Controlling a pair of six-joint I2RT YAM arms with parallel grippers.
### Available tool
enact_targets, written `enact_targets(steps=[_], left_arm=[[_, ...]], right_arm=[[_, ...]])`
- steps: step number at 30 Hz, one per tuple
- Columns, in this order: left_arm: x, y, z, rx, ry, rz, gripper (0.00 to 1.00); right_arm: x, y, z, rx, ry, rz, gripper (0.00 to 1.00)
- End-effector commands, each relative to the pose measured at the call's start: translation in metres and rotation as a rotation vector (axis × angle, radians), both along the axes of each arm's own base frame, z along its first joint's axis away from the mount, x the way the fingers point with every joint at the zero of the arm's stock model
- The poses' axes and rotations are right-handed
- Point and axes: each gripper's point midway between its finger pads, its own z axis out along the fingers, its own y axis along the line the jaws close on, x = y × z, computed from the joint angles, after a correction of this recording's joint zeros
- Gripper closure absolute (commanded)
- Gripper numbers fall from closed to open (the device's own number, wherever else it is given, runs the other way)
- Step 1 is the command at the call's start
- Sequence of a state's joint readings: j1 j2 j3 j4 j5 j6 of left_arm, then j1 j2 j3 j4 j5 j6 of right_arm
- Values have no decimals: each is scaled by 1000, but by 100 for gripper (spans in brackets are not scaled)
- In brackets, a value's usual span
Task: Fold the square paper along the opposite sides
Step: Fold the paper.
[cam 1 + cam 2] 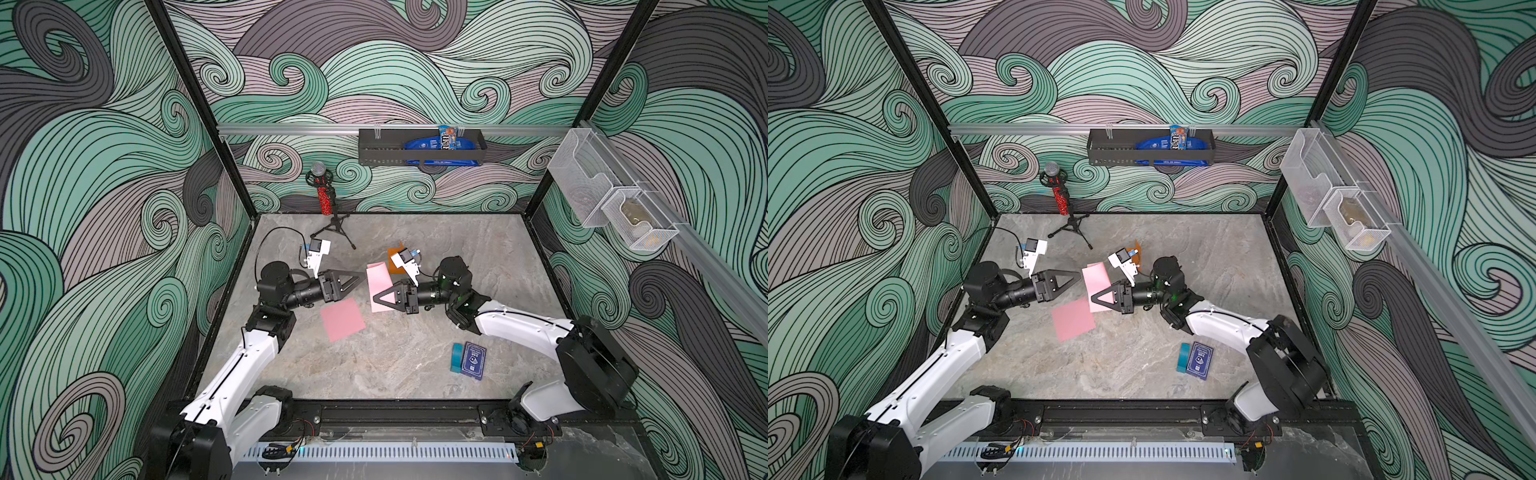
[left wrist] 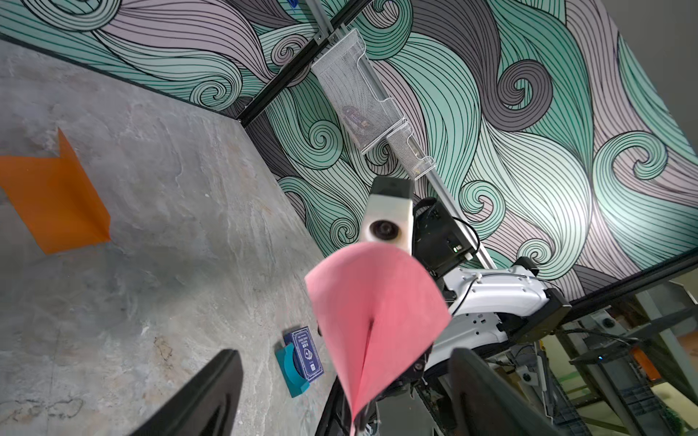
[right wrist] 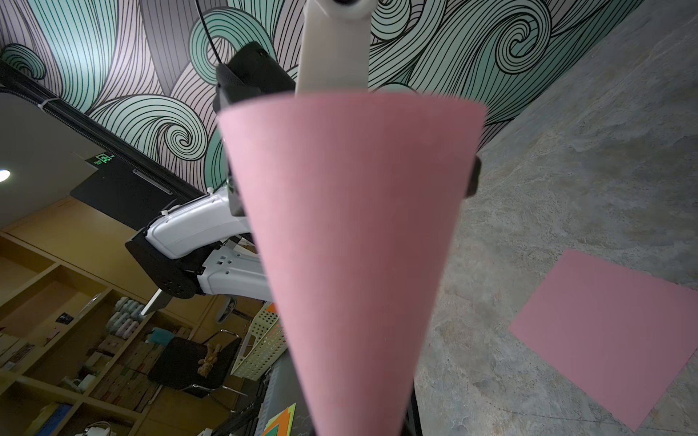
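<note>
The bowed light pink paper is held in the air only by my right gripper, so my left gripper will pinch the paper's free side [image 1: 370,282] before lowering it to the table alone.
The square paper [image 1: 379,282] is light pink and bent over on itself, held up off the table near the middle. My right gripper [image 1: 375,300] is shut on its lower edge; in the right wrist view the paper [image 3: 351,226] hides the jaws. In the left wrist view the paper [image 2: 377,321] shows two layers meeting along a seam. My left gripper [image 1: 364,276] is open just left of the paper and touches nothing; its dark fingers [image 2: 211,396] stand wide apart. A second, darker pink sheet [image 1: 343,319] lies flat on the table below the left gripper.
An orange creased paper [image 1: 392,261] lies behind the right gripper. A blue card box [image 1: 473,360] with a teal holder [image 1: 456,357] sits at the front right. A microphone on a tripod [image 1: 326,199] stands at the back left. A black wall basket [image 1: 419,147] and mesh bins [image 1: 602,199] hang above.
</note>
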State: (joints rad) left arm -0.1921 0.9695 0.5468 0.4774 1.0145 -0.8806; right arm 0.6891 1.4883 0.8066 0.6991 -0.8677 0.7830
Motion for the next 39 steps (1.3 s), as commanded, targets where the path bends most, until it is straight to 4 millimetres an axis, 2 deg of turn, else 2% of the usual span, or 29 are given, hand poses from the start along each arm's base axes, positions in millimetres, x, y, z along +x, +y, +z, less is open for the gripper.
enact_targets(steps=[1,7,9,12,16,22,32,36,39], left_arm=[[-19,-6,17,-59,-81,-68,5],[-27,-16,23,-79,-142,-99,2],[-26,-19,23,-77,-151,-101,4],[-24,-21,24,-86,-157,-103,19],[-25,-27,28,-89,-175,-119,28],[-20,-30,25,-77,-175,-106,53],[-12,-35,31,-72,-174,-102,78],[-9,-38,34,-66,-177,-104,100],[-4,-39,29,-35,-161,-95,100]], right_arm=[[-4,-3,20,53,-42,14,94],[-4,-2,18,63,-28,24,93],[-5,-2,18,64,-28,30,93],[-6,-1,16,63,-22,33,93],[-6,-1,14,62,-15,35,93],[-8,1,12,62,-11,47,93],[-10,5,4,39,-3,53,93],[-9,6,3,36,3,54,92],[-8,4,5,37,-7,46,84]])
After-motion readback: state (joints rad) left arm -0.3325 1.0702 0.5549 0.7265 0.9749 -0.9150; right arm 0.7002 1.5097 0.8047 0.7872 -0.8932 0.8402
